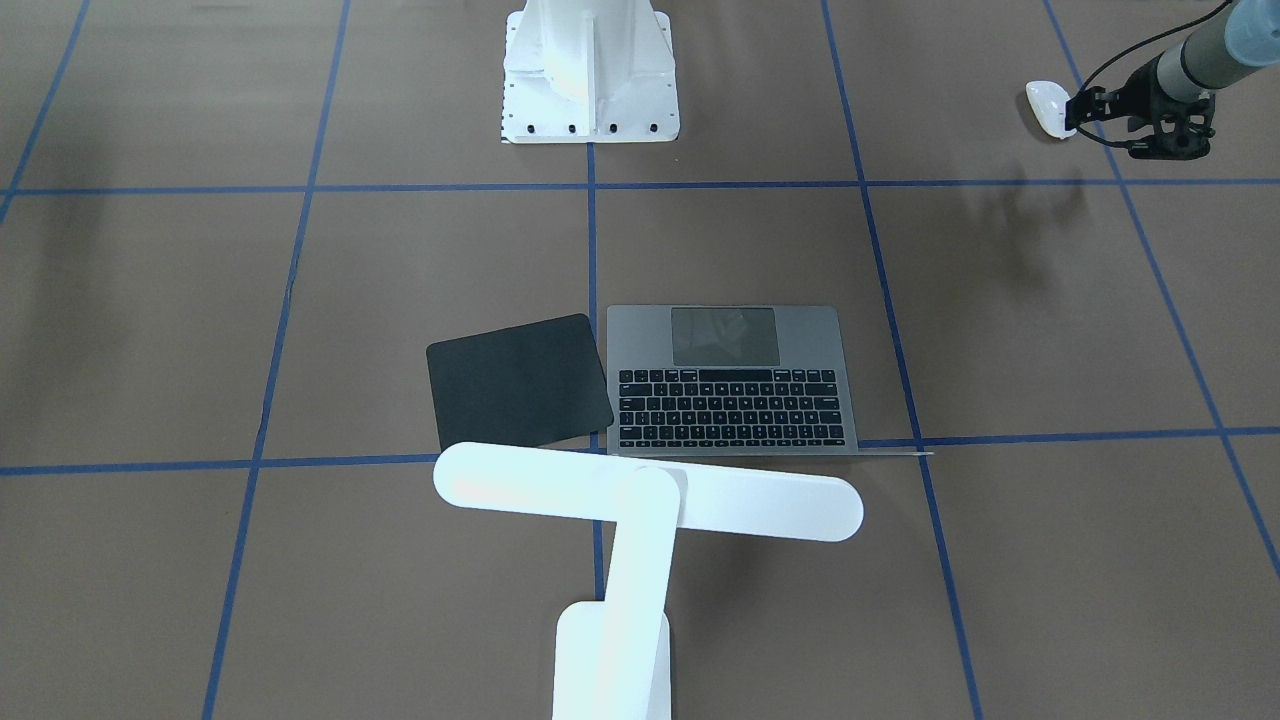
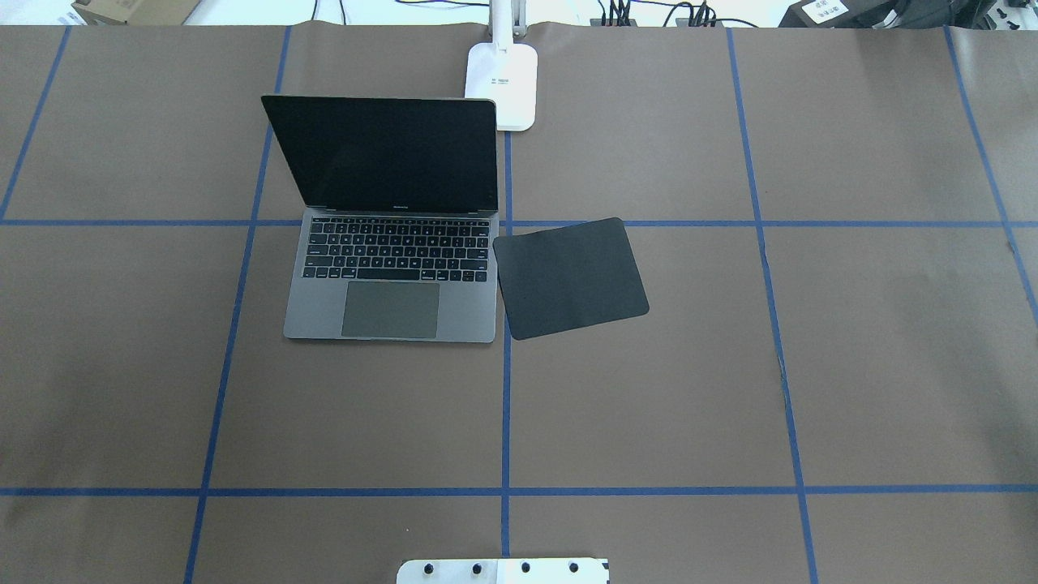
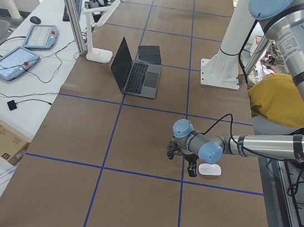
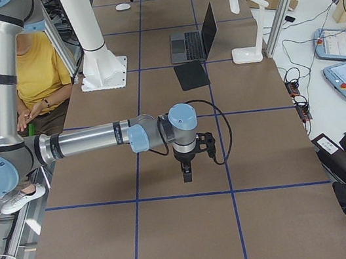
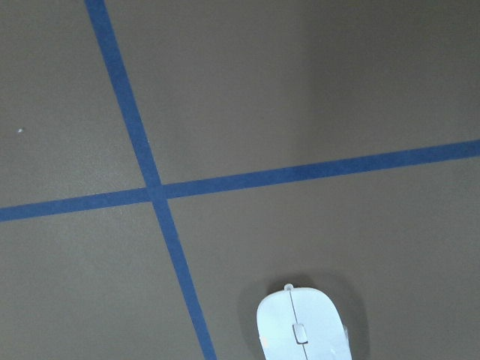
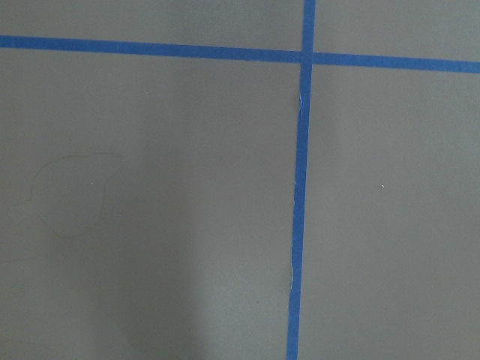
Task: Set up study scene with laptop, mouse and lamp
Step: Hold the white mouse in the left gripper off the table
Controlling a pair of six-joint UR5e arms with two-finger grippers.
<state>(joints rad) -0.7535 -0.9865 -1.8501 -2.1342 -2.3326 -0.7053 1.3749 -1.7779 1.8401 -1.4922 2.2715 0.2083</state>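
Observation:
My left gripper is next. It should go to the white mouse's body (image 1: 1047, 104) (image 5: 307, 355) and close across it just behind the scroll wheel.
The white mouse (image 1: 1045, 108) lies on the brown table at the robot's far left, and it sits at the bottom edge of the left wrist view (image 5: 304, 330). My left gripper (image 1: 1082, 108) hovers right beside it, a little above the table, wide open. The grey laptop (image 2: 389, 268) stands open mid-table. The white lamp (image 1: 650, 490) reaches over the laptop's far edge, its base (image 2: 501, 81) behind. My right gripper (image 4: 186, 170) hangs wide open over bare table far to the robot's right.
A square black mat (image 2: 570, 277) lies tilted against the laptop's right side. The white bolted pedestal (image 1: 590, 80) stands at the robot's edge. A seated person in yellow (image 4: 39, 65) is behind the robot. Cables, pendants and boxes (image 3: 0, 135) lie on the side bench.

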